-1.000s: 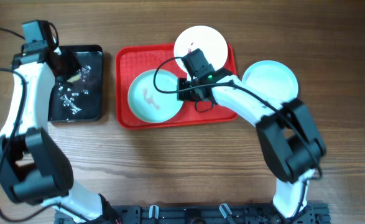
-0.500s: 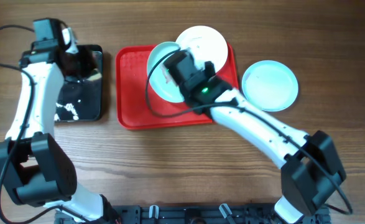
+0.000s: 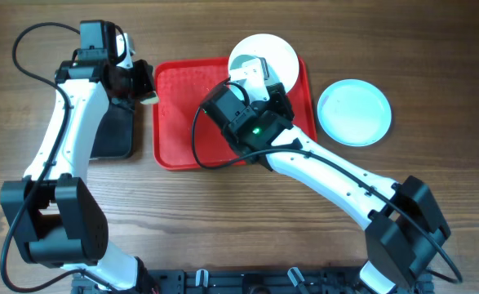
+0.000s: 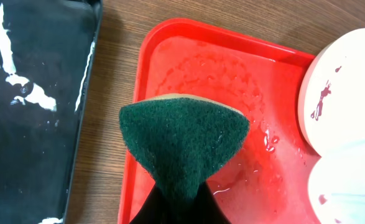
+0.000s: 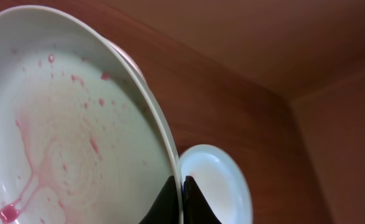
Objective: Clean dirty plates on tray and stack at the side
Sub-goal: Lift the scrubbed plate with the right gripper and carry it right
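The robot's right gripper will set the pale plate smeared reddish, now held tilted above the tray, down on the clean pale blue plate (image 3: 353,113) (image 5: 212,191) next to the red tray.
The red tray (image 3: 182,122) lies at the table's middle. A white plate (image 3: 272,51) with small red smears rests on its back right corner and shows in the left wrist view (image 4: 347,81). My right gripper (image 5: 182,186) is shut on the rim of a pale plate (image 5: 64,137) smeared reddish, held tilted on edge above the tray (image 3: 251,69). A clean pale blue plate (image 3: 353,112) lies on the table right of the tray. My left gripper (image 3: 144,86) is shut on a green sponge (image 4: 182,140) over the tray's left rim (image 4: 142,81).
A black tray (image 3: 113,131) with shining water on it lies left of the red tray, partly under my left arm. The red tray's floor is wet (image 4: 219,68). Bare wooden table lies in front of both trays.
My right gripper has lifted the smeared plate off the tray and tipped it on edge. My left gripper has moved right with the sponge, from the black tray to the red tray's left rim.
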{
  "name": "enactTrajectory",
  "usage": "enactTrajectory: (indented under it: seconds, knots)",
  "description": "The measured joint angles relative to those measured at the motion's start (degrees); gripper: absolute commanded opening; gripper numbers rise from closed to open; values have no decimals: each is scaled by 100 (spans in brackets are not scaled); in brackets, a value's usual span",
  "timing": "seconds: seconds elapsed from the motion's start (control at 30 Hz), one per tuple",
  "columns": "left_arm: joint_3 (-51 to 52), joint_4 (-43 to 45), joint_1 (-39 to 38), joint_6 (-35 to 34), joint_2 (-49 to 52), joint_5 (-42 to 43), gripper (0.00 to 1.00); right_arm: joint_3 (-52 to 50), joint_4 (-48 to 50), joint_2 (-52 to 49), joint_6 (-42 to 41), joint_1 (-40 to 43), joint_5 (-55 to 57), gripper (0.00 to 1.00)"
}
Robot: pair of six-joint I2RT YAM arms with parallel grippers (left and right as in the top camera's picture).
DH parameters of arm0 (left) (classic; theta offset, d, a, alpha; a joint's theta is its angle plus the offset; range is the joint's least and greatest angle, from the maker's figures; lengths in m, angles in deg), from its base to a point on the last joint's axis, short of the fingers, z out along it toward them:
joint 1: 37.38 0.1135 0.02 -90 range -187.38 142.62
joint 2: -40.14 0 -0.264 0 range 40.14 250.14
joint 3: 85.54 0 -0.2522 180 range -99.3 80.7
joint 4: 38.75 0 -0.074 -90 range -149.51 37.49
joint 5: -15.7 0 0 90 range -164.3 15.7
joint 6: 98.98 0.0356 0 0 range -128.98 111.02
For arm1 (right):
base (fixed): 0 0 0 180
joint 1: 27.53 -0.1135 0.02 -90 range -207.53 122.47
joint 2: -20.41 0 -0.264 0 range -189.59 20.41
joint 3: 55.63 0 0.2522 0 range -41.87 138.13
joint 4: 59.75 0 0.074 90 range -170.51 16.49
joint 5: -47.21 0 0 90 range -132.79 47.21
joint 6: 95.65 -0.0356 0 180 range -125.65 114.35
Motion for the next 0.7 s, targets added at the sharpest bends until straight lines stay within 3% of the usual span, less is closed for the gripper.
enactTrajectory:
  seconds: [0.43, 0.7]
  knots:
    - [0, 0, -9, 0, 2, 0, 4, 0, -428, 142, 280, -802, 780, 4]
    - [-2, 0, -9, 0, 4, 0, 4, 0, -431, 142, 302, -831, 780, 4]
